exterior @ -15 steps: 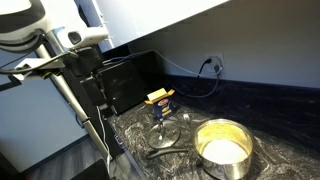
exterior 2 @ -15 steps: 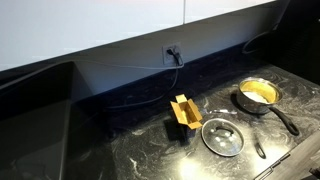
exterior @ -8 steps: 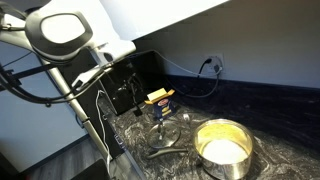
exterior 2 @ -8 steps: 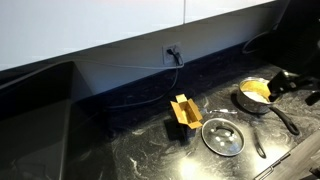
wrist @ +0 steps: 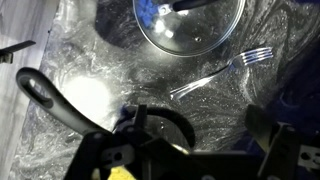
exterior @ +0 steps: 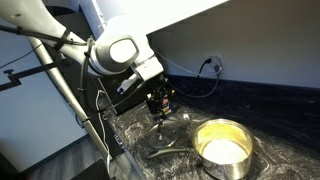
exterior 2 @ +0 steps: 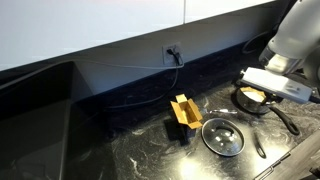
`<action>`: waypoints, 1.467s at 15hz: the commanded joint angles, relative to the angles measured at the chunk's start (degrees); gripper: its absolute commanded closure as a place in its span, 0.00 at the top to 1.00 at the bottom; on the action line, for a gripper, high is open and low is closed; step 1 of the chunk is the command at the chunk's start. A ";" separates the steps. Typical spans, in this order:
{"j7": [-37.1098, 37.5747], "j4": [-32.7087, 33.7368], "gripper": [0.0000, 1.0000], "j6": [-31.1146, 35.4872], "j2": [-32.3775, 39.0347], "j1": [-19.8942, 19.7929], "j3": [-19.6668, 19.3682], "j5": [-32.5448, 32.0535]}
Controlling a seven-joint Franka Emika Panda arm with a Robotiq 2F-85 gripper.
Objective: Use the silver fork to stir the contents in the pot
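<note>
The robot's gripper should next go down to the silver fork between the glass lid and the pot and close on the fork's handle (exterior: pixel 187 130) (wrist: pixel 191 88).
The pot (exterior: pixel 222 143) stands on the dark speckled counter, with pale yellow contents (exterior: pixel 226 151) inside and its dark handle (wrist: pixel 48 98) pointing away. In an exterior view the pot (exterior 2: pixel 256 94) is partly hidden behind my arm. The silver fork (wrist: pixel 221 71) lies flat on the counter between the glass lid and the pot, also seen in an exterior view (exterior 2: pixel 224 111). My gripper (wrist: pixel 205 125) is open and empty, hovering above the counter near the pot handle, with the fork ahead of it. In an exterior view the gripper (exterior: pixel 160 104) hangs over the lid area.
A glass lid (exterior 2: pixel 222 137) with a dark knob lies on the counter; it also shows in the wrist view (wrist: pixel 190 22). A yellow and blue box (exterior 2: pixel 183 112) stands next to it. A wall outlet with a cable (exterior 2: pixel 172 52) is behind. The counter edge runs close in front.
My arm has moved in closer and now reaches over the counter above the lid and pot handle. The pot, lid and fork have not moved.
</note>
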 commanded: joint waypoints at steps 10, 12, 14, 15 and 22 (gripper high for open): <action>22.84 6.87 1.00 -2.64 9.87 7.23 -10.83 -0.65; 27.20 8.67 1.00 -2.20 12.96 8.29 -12.17 1.14; 30.32 10.80 1.00 -1.50 16.47 9.06 -13.06 4.57; 31.24 11.91 1.00 -1.12 18.14 9.28 -13.28 6.86; 29.26 17.75 1.00 -0.60 25.78 8.84 -12.19 20.82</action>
